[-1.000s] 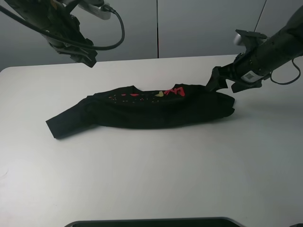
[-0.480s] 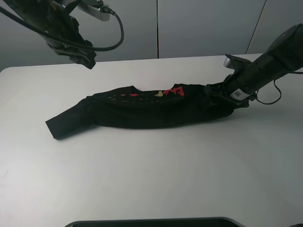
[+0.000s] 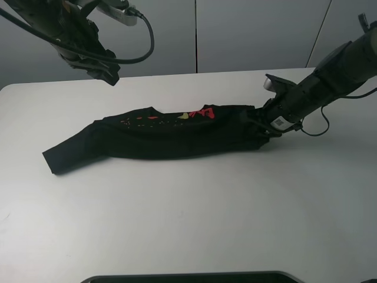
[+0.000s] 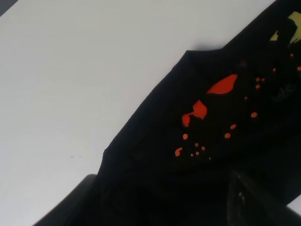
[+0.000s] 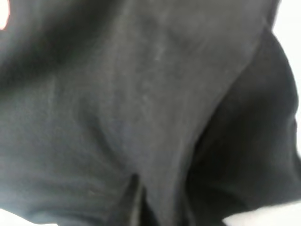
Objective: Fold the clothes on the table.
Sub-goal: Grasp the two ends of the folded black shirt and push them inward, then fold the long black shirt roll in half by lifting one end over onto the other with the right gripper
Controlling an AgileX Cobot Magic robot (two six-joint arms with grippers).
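Note:
Next, my right gripper releases the black T-shirt's end around the T-shirt's middle, at a spot just nearer than the red print (image 3: pixel 191 128).
The clothes (image 3: pixel 171 132), a black T-shirt with red and yellow print, lie as a long narrow band across the white table (image 3: pixel 188 218). My right gripper (image 3: pixel 261 121) is low at the band's right end, its fingers buried in the cloth. The right wrist view shows only black fabric (image 5: pixel 141 108) close up, with a crease running to the lower edge, so I cannot tell whether the jaws are shut. My left gripper (image 3: pixel 109 74) hangs raised over the table's far left, apart from the shirt. The left wrist view looks down on the collar area with red print (image 4: pixel 221 87). Both fingers show, wide apart, so the jaws stand open.
Grey wall panels (image 3: pixel 247 29) stand behind the table. A cable (image 3: pixel 144 35) loops from the left arm. A dark object (image 3: pixel 188 277) lies along the table's near edge.
My right gripper has come down onto the shirt's right end and moved left. The whole shirt has slid left, and its right end has bunched. The left arm has not moved.

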